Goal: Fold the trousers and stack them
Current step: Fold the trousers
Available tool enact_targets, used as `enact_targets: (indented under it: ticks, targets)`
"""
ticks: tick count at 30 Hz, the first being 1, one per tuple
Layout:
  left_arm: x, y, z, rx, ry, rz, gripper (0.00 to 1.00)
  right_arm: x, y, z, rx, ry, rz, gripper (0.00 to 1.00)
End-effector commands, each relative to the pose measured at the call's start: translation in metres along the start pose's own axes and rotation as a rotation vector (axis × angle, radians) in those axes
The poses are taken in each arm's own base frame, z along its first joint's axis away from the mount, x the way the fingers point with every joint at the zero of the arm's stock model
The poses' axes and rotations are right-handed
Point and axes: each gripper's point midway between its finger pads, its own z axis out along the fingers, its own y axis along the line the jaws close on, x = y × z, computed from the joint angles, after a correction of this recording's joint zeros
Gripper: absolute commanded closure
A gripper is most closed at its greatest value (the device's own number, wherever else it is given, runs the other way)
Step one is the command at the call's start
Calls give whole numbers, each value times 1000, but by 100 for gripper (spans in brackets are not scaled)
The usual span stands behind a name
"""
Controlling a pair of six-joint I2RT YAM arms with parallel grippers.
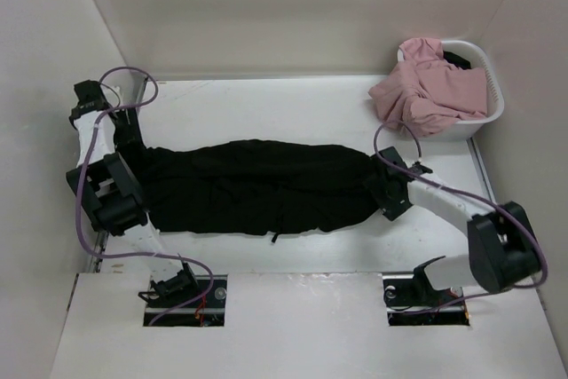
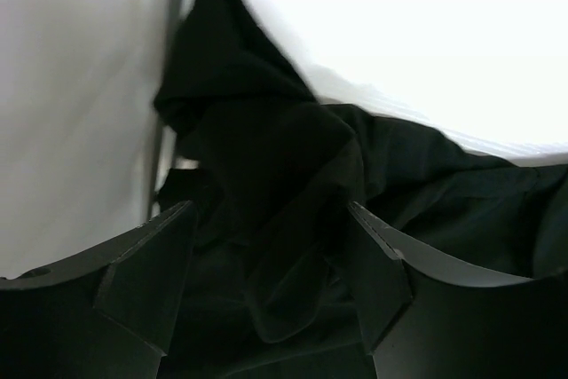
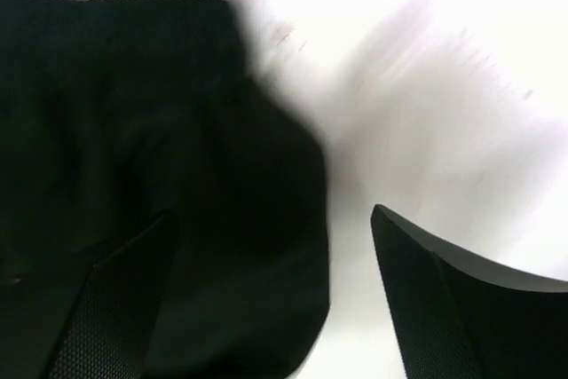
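Observation:
The raised fold (image 1: 132,137) (image 2: 271,210) near the back corner of the black trousers, next to the white side, will be gripped by my left gripper as it closes there.
The black trousers (image 1: 266,185) lie stretched left to right across the middle of the white table. My left gripper (image 1: 133,153) is at their left end; in the left wrist view its fingers (image 2: 142,281) stand wide apart over bunched black fabric (image 2: 266,219), which rises between them. My right gripper (image 1: 386,191) is at their right end; in the right wrist view its fingers (image 3: 435,308) are apart, the rounded fabric edge (image 3: 222,219) lying between them, the left finger over the fabric, bare table in front of the right one.
A white basket (image 1: 486,113) stands at the back right with pink garments (image 1: 426,90) spilling over its rim. White walls close in the table at the back and both sides. Purple cables loop from both arms.

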Motion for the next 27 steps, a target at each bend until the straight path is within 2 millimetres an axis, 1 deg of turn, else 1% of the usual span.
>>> enact_targets:
  ticks: [1, 2, 3, 4, 5, 6, 7, 9, 12, 13, 14, 15, 16, 18, 19, 20, 21, 22, 23, 24, 26, 27]
  targets:
    - [-25, 24, -29, -59, -105, 0, 35, -14, 25, 17, 0, -38, 52, 15]
    - [-22, 29, -29, -65, -98, -2, 35, -15, 29, 18, 4, -38, 22, 27]
    - [-19, 33, -28, -70, -96, -5, 35, -18, 31, 20, 10, -34, 8, 41]
    - [-16, 36, -28, -70, -93, -9, 35, -22, 28, 22, 20, -32, 10, 58]
    - [-14, 38, -28, -70, -94, -15, 35, -25, 23, 22, 21, -26, 22, 78]
    - [-12, 42, -29, -74, -95, -19, 35, -27, 18, 20, 23, -18, 40, 93]
    - [-11, 44, -30, -77, -99, -20, 35, -29, 10, 15, 26, -14, 66, 100]
    - [-8, 48, -31, -82, -103, -25, 34, -39, -15, -1, 52, -47, 103, 100]
    - [-3, 43, -32, -56, -96, -17, 34, -52, -58, -37, 84, -121, 158, 100]
    - [0, 40, -31, -42, -88, -11, 34, -54, -75, -51, 88, -142, 188, 97]
    - [4, 37, -29, -31, -80, -8, 34, -54, -86, -58, 92, -149, 205, 84]
    - [8, 35, -29, -24, -71, -8, 34, -51, -99, -64, 93, -147, 222, 53]
    - [16, 31, -27, -9, -54, -9, 34, -45, -107, -69, 93, -128, 237, 1]
    - [28, 23, -27, 13, -31, -5, 34, -42, -118, -79, 93, -112, 256, 0]
    - [32, 21, -28, 19, -23, -3, 34, -45, -117, -85, 82, -121, 261, 0]
    - [36, 19, -30, 24, -17, -1, 34, -50, -114, -90, 67, -137, 262, 0]
    - [38, 19, -31, 25, -14, 2, 34, -61, -107, -96, 49, -172, 258, 0]
    - [39, 18, -33, 26, -16, 8, 34, -71, -96, -101, 29, -206, 231, 0]
    - [40, 17, -34, 34, -20, 21, 33, -81, -78, -103, 2, -231, 177, 0]
    - [38, 14, -36, 48, -33, 40, 33, -91, -56, -104, -29, -251, 95, 0]
    - [29, 5, -38, 82, -65, 85, 33, -108, -6, -96, -86, -262, -74, 0]
    - [24, -2, -40, 102, -81, 110, 32, -112, 19, -90, -117, -245, -138, 0]
